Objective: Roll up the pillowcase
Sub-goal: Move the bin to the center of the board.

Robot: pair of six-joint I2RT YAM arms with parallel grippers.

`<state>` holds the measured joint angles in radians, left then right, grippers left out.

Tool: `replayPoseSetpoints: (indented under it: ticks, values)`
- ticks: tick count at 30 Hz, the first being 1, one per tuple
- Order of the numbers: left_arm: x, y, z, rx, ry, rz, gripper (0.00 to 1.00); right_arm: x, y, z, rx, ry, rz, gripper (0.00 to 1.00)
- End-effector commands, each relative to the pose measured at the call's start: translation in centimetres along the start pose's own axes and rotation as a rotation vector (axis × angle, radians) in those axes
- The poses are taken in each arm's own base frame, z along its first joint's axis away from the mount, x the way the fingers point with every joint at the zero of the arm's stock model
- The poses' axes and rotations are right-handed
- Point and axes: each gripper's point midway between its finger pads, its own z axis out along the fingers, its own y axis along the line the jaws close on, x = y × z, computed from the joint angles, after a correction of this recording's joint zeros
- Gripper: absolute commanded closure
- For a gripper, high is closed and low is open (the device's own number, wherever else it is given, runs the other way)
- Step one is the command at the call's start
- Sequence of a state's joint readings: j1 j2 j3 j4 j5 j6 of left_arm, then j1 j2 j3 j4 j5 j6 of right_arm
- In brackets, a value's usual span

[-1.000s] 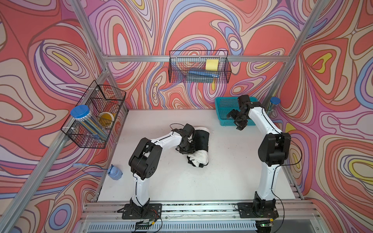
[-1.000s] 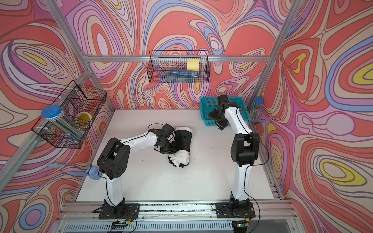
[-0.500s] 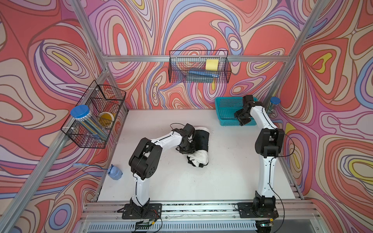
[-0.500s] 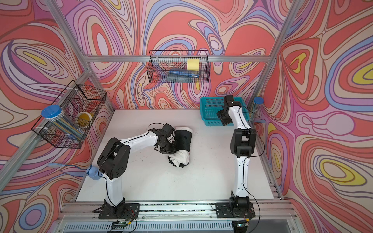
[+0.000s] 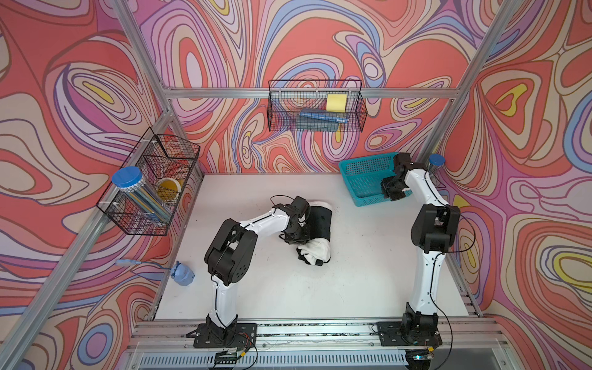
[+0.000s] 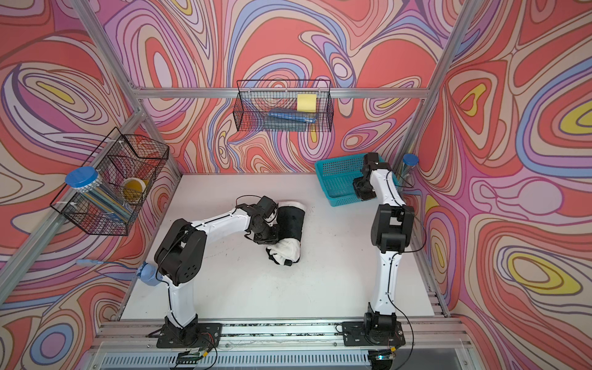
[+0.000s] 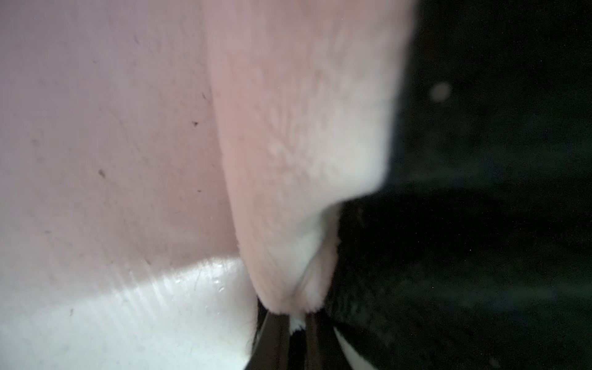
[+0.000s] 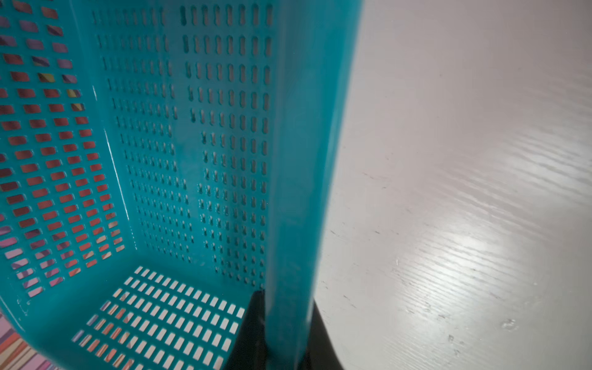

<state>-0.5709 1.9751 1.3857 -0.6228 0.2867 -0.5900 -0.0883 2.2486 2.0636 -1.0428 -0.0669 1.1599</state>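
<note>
I need to release the teal basket from my right gripper on the bare white table (image 5: 382, 228) beside the pillowcase roll. The basket is now at the table's back.
The pillowcase (image 5: 317, 235) (image 6: 290, 232) lies as a fuzzy black and white roll in the middle of the white table in both top views. My left gripper (image 5: 298, 237) (image 6: 268, 238) sits against the roll's left side. In the left wrist view my left gripper (image 7: 296, 333) is shut on a fold of the pillowcase (image 7: 304, 160). My right gripper (image 5: 392, 192) (image 6: 363, 192) is at the teal basket (image 5: 362, 179) (image 6: 336, 181) at the back right. In the right wrist view my right gripper (image 8: 285, 336) is shut on the basket's wall (image 8: 304, 160), one finger inside and one outside.
A wire basket (image 5: 315, 107) with a yellow pad hangs on the back wall. Another wire basket (image 5: 150, 185) with a blue-lidded jar hangs on the left wall. A small blue object (image 5: 182, 274) lies on the table at its left edge. A blue-capped tube (image 5: 436, 160) stands in the back right corner.
My right gripper moved back to the teal basket's near right wall and went from open to shut on it. The left arm and the roll have not moved.
</note>
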Motion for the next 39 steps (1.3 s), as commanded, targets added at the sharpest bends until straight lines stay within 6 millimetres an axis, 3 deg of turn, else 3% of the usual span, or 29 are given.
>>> replayPoseSetpoints:
  ticks: [1,5,9,11,14,19,22,25,27,30,31,32,33,39]
  values:
    - [2.6,4.0,1.2,-0.157,0.09,-0.01,0.88,2.7,-2.0,-0.1,0.043,0.045,-0.205,1.0]
    - [2.7,3.9,1.4,-0.149,0.09,-0.008,0.89,5.2,-5.6,-2.3,0.057,0.104,-0.253,1.0]
    - [2.7,3.9,1.4,-0.146,0.09,-0.004,0.89,7.2,-10.9,-4.7,0.166,0.163,-0.35,1.0]
    - [2.8,3.9,1.4,-0.142,0.086,0.0,0.89,6.0,-13.6,-6.7,0.246,0.091,-0.39,1.0]
    - [3.2,4.0,1.5,-0.136,0.091,-0.004,0.89,3.7,-16.0,-8.7,0.283,0.019,-0.349,1.0]
    - [3.3,3.9,1.4,-0.13,0.091,0.008,0.89,1.2,-19.6,-8.1,0.391,0.024,-0.298,1.0]
    - [3.3,3.9,1.2,-0.129,0.088,0.014,0.89,1.3,-20.7,-7.5,0.398,0.064,-0.297,1.0]
    - [3.4,3.9,1.1,-0.125,0.087,0.009,0.89,3.0,-22.7,-6.5,0.438,0.14,-0.309,1.0]
    - [3.4,3.8,1.0,-0.12,0.081,0.008,0.89,3.2,-23.9,-6.9,0.458,0.122,-0.308,0.76]
    - [3.5,3.8,1.1,-0.118,0.087,0.006,0.89,3.4,-24.0,-7.2,0.45,0.121,-0.325,0.66]
    - [3.5,3.7,1.1,-0.115,0.086,0.006,0.89,3.9,-23.8,-6.9,0.433,0.152,-0.325,0.68]
    - [3.5,3.7,1.1,-0.114,0.088,0.006,0.89,4.4,-23.7,-6.5,0.414,0.182,-0.32,0.77]
    - [3.5,3.7,1.1,-0.113,0.092,0.007,0.89,5.1,-23.7,-6.3,0.397,0.208,-0.308,0.97]
    - [3.2,3.7,0.8,-0.121,0.085,0.013,0.89,7.8,-24.3,-7.5,0.301,0.235,-0.177,1.0]
